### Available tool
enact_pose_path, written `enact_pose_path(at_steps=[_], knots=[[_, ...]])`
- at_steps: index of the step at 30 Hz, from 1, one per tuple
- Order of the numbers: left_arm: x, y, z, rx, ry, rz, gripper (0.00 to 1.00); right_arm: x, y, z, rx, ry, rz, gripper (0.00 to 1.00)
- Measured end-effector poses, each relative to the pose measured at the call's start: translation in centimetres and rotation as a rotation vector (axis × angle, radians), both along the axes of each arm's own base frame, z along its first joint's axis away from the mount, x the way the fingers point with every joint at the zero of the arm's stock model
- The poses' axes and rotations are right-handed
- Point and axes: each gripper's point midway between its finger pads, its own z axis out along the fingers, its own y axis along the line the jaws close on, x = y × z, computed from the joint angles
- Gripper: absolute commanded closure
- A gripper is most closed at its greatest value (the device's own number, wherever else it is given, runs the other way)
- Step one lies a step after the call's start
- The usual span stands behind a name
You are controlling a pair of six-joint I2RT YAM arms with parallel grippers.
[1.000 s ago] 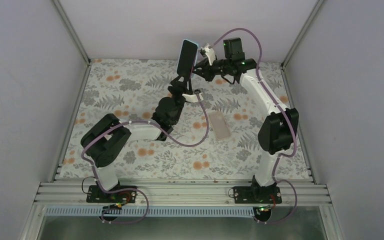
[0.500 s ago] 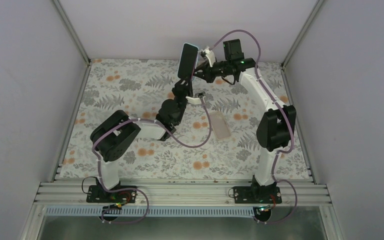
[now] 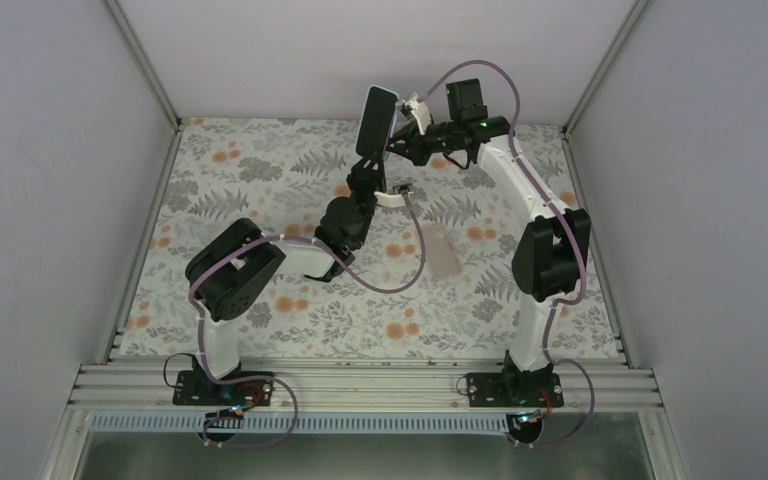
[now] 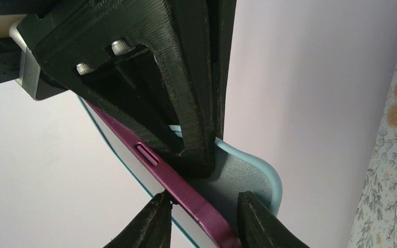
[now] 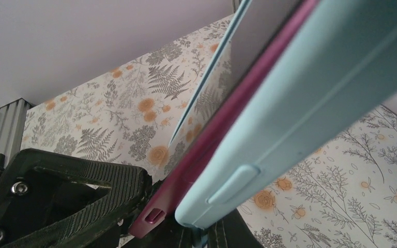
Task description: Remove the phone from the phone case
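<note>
Next, I set the light-blue case down with my right gripper on the orange flowers (image 3: 391,261) next to the pale see-through case.
The phone (image 3: 375,120), dark with a magenta edge, stands upright in the air above the far part of the table, still partly in its light-blue case (image 3: 383,92). My left gripper (image 3: 368,166) holds it from below. In the left wrist view my left gripper (image 4: 202,200) is shut across the phone's magenta edge (image 4: 186,188), and the case (image 4: 261,175) bulges away from the phone's back. My right gripper (image 3: 397,146) reaches in from the right. In the right wrist view it (image 5: 209,235) is shut on the case's edge (image 5: 300,119), beside the phone (image 5: 201,160).
A pale see-through rectangular case (image 3: 443,250) lies flat on the flowered table cover (image 3: 260,170) right of the middle. White walls close in the table at the back and both sides. The left arm's cable (image 3: 400,270) hangs near that flat case.
The left arm has folded inward and its elbow has risen, shifting the phone slightly. The right gripper has stayed at the phone's right edge.
</note>
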Motion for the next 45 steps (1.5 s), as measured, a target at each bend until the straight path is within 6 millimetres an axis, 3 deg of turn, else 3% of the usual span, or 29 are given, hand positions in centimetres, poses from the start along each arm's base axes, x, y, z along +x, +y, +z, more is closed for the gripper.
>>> enact_pose_path(at_steps=[9,19,24,30,31,33,34,35,38,41,43,45], knots=[[0.1,0.0,-0.3,0.029,0.006,0.009,0.98,0.0,-0.3,-0.8,-0.012,-0.021,-0.006,0.96],[0.0,-0.3,-1.0,0.069,0.014,-0.015,0.98,-0.1,-1.5,-1.9,-0.083,-0.026,-0.075,0.96],[-1.4,0.1,-1.9,0.101,0.035,-0.055,0.98,-0.5,-2.0,-2.6,-0.102,0.009,-0.091,0.96],[-3.6,0.5,-1.1,0.081,0.038,-0.092,0.98,-1.6,-1.6,-2.2,-0.097,0.068,-0.063,0.96],[-4.1,0.7,0.1,0.055,0.005,-0.089,0.98,-0.9,-2.3,-2.9,-0.146,0.056,-0.102,0.96],[-5.2,1.7,4.5,-0.029,-0.096,-0.081,0.98,0.1,-4.5,-6.2,-0.254,0.099,-0.172,0.96],[-5.2,2.2,4.1,-0.004,-0.055,-0.050,0.98,0.8,-5.1,-7.0,-0.263,0.103,-0.184,0.96],[-5.5,2.7,5.1,-0.040,-0.096,-0.050,0.98,1.4,-6.1,-7.8,-0.306,0.100,-0.220,0.96],[-6.9,4.6,9.9,-0.174,-0.205,-0.042,0.98,0.7,-8.9,-11.9,-0.425,0.203,-0.266,0.96],[-9.0,6.6,14.8,-0.309,-0.326,-0.049,0.98,-0.3,-9.5,-14.3,-0.480,0.277,-0.256,0.96],[-9.9,7.3,16.0,-0.358,-0.364,-0.055,0.98,-0.9,-9.4,-14.7,-0.490,0.296,-0.241,0.96],[-9.9,7.2,16.0,-0.361,-0.364,-0.057,0.98,-1.2,-9.4,-14.8,-0.493,0.303,-0.231,0.96]])
